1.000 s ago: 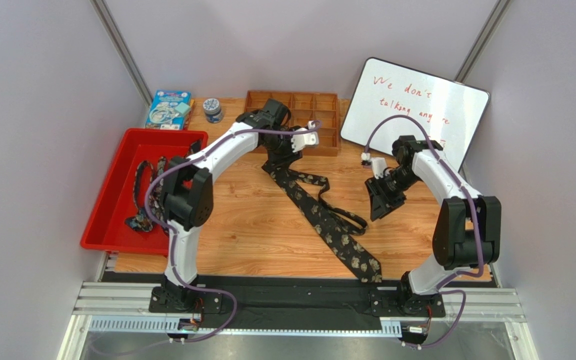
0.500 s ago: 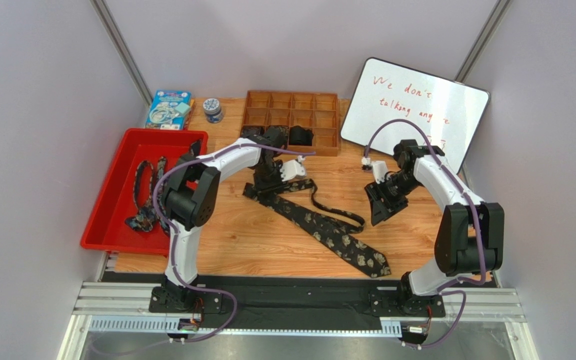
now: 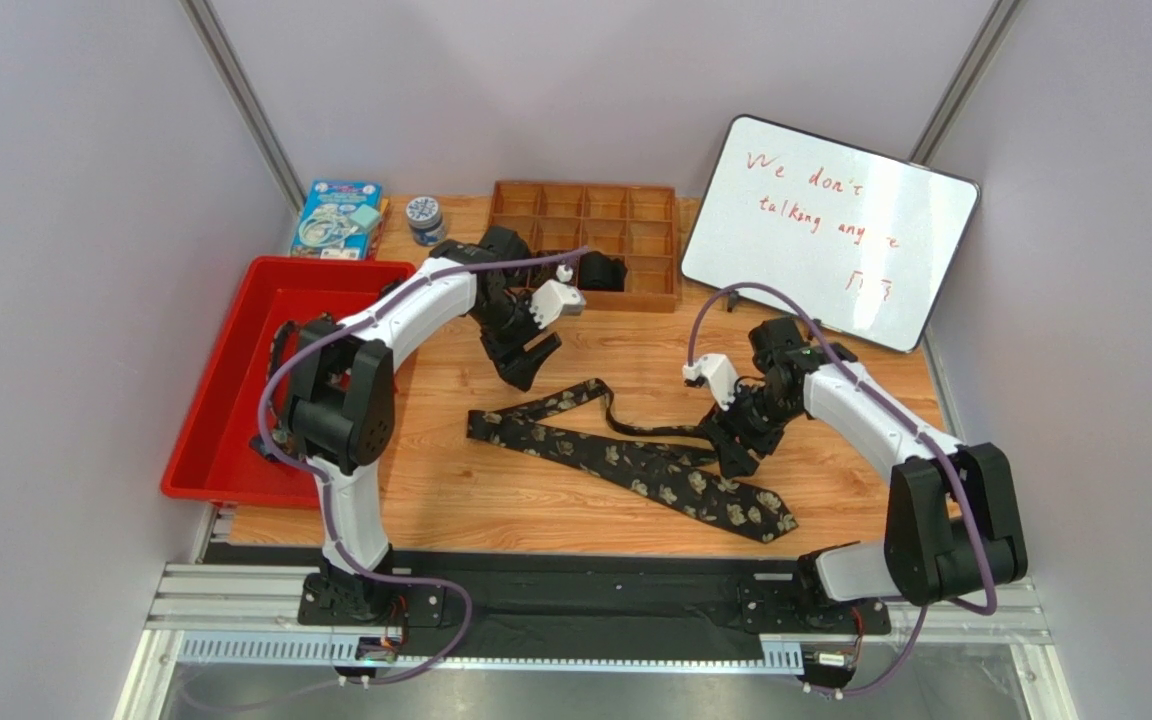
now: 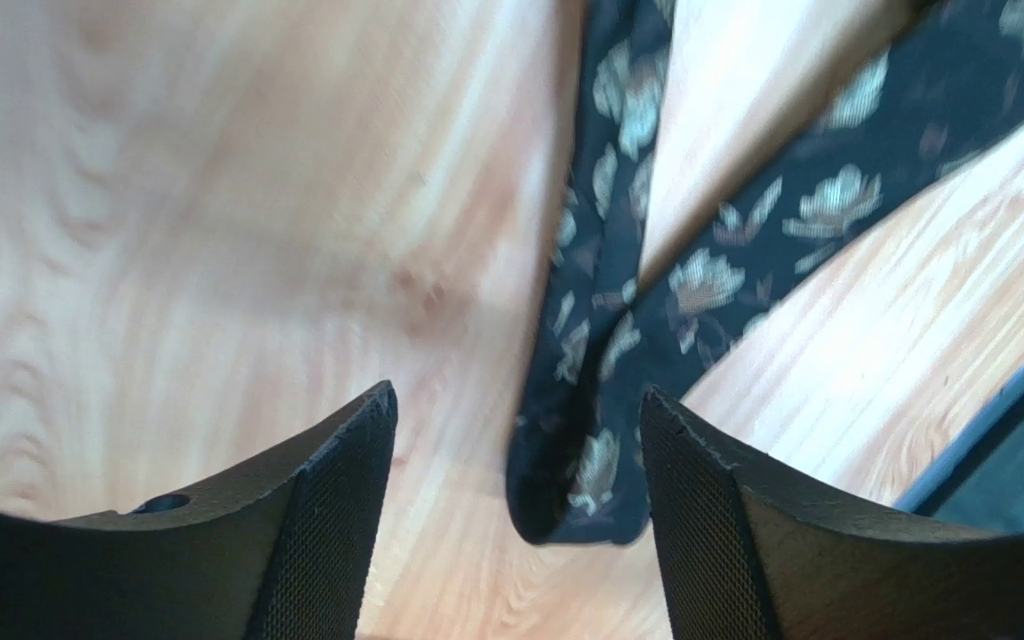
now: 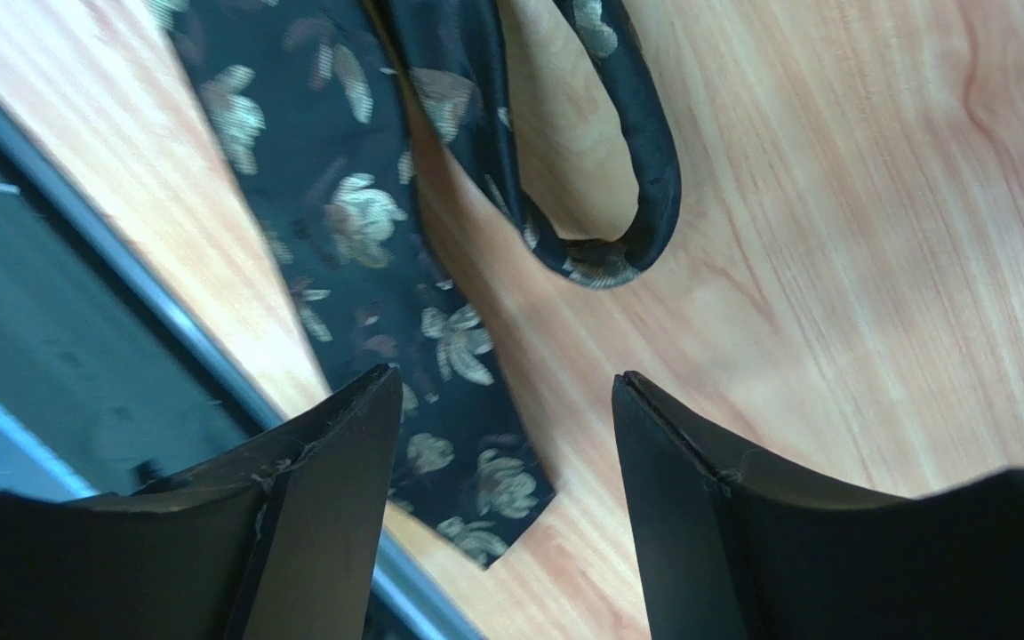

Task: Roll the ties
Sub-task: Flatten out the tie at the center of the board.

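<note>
My left gripper closes next on the bend in the tie's narrow part (image 3: 597, 390), nearest the wooden organizer.
A dark tie with pale flowers (image 3: 642, 468) lies loose on the wooden table, its folded end at the left and its wide tip at the front right. My left gripper (image 3: 527, 365) is open and empty, hovering just behind the folded end (image 4: 582, 467). My right gripper (image 3: 728, 447) is open and empty over the tie's narrow loop (image 5: 611, 247), with the wide tip (image 5: 471, 494) below its jaws. More ties (image 3: 292, 378) lie in the red tray (image 3: 222, 443). A dark coil (image 3: 602, 273) sits in the wooden organizer (image 3: 582, 210).
A whiteboard (image 3: 830, 225) leans at the back right. A blue box (image 3: 337, 219) and a small jar (image 3: 425, 219) stand at the back left. The table's front edge and black rail (image 5: 63, 360) run close to the tie's wide tip.
My left gripper has let go of the tie and drawn back to the left. The tie has dropped flat and shifted left. My right gripper has moved left and down over it.
</note>
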You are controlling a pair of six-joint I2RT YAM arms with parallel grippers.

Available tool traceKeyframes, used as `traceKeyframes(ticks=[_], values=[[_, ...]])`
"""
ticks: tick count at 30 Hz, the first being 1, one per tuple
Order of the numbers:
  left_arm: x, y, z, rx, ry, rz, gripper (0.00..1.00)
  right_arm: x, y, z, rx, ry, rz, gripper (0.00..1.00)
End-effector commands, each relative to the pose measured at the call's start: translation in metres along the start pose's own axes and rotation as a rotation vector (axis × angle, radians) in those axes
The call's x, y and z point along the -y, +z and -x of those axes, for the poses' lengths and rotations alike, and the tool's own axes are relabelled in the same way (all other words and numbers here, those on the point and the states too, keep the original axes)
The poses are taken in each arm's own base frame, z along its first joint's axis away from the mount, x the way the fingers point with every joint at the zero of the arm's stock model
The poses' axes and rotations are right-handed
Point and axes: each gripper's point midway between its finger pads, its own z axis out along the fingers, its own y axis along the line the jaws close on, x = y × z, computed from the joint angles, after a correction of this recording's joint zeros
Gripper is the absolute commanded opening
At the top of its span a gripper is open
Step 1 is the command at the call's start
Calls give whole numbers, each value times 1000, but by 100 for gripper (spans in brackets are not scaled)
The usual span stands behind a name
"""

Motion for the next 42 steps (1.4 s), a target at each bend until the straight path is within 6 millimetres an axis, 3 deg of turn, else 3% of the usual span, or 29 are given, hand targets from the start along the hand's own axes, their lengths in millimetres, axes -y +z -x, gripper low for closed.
traceKeyframes(ticks=[1,2,7,15,18,19,20,23,26,28,31,33,36,39,40,41,42], values=[[-2,7,37,92,-5,-25,74,36,6,20,84,-155,-168,65],[-2,9,43,101,-3,-28,74,41,6,26,114,-175,-194,64],[0,29,76,155,3,-71,73,33,27,20,110,-252,-174,63],[15,73,92,113,70,-83,71,20,47,12,63,-301,-134,52],[16,84,92,94,69,-87,65,21,51,11,46,-313,-144,35],[15,85,92,91,63,-86,56,26,51,9,27,-311,-170,10],[14,88,90,76,54,-89,50,33,49,14,33,-304,-205,0],[4,75,101,97,55,-39,28,55,35,26,56,-277,-326,0],[-12,37,125,197,16,12,6,76,5,47,134,-257,-462,0],[-23,7,143,265,7,54,0,87,-18,60,180,-238,-528,0],[-22,-35,156,327,18,100,0,91,-49,73,243,-244,-593,0],[-21,-57,149,328,6,149,0,88,-68,77,274,-280,-637,0],[-18,-78,117,308,-66,180,0,81,-97,84,334,-366,-717,0],[-10,-81,66,246,-129,196,0,45,-86,74,320,-486,-592,0],[-7,-79,52,218,-135,203,0,29,-77,62,298,-515,-527,0],[-1,-71,23,158,-161,201,0,21,-72,58,282,-561,-505,0],[1,-67,8,124,-172,202,0,7,-61,56,267,-611,-462,1]])
